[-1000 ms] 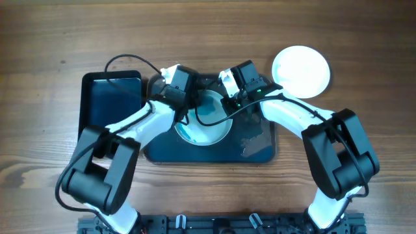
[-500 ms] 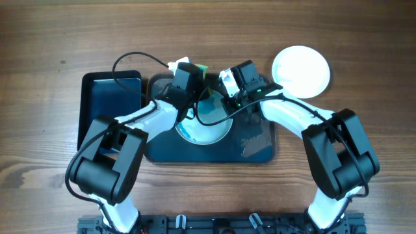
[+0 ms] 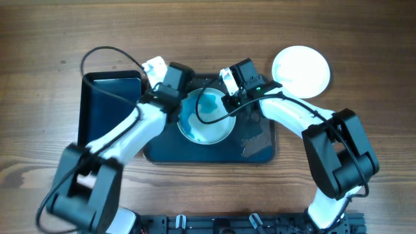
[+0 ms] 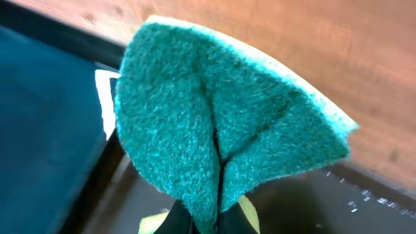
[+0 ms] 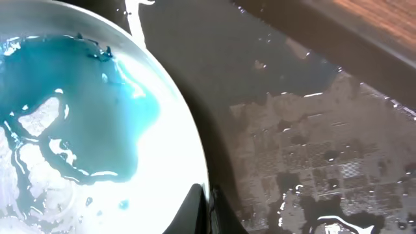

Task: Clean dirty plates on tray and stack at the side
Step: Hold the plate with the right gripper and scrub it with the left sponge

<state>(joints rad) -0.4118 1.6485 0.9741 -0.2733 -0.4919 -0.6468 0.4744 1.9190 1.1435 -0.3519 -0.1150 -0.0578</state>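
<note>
My left gripper will let go of the green sponge near the middle of the smaller black tray [image 3: 119, 123], slightly toward the large tray.
A white plate [image 3: 205, 118] smeared with blue-teal stains lies on the large dark tray [image 3: 260, 151]; it fills the left of the right wrist view [image 5: 84, 130]. My right gripper [image 3: 231, 99] is shut on the plate's right rim [image 5: 208, 211], over the wet tray floor [image 5: 299, 130]. My left gripper [image 3: 174, 90] is shut on a green sponge [image 4: 221, 123] and holds it above the tray's back left corner, just off the plate's left edge. A clean white plate [image 3: 301, 70] lies on the table to the right of the tray. No third plate is in view.
A smaller, deeper black tray [image 3: 110, 107] holding bluish water stands left of the large tray; its inside shows in the left wrist view [image 4: 45, 110]. Bare wooden table [image 3: 364, 39] surrounds both trays. Cables loop over the left arm.
My left gripper has swung left with the sponge, off the plate's back edge toward the small tray. The right gripper and the plate have stayed put.
</note>
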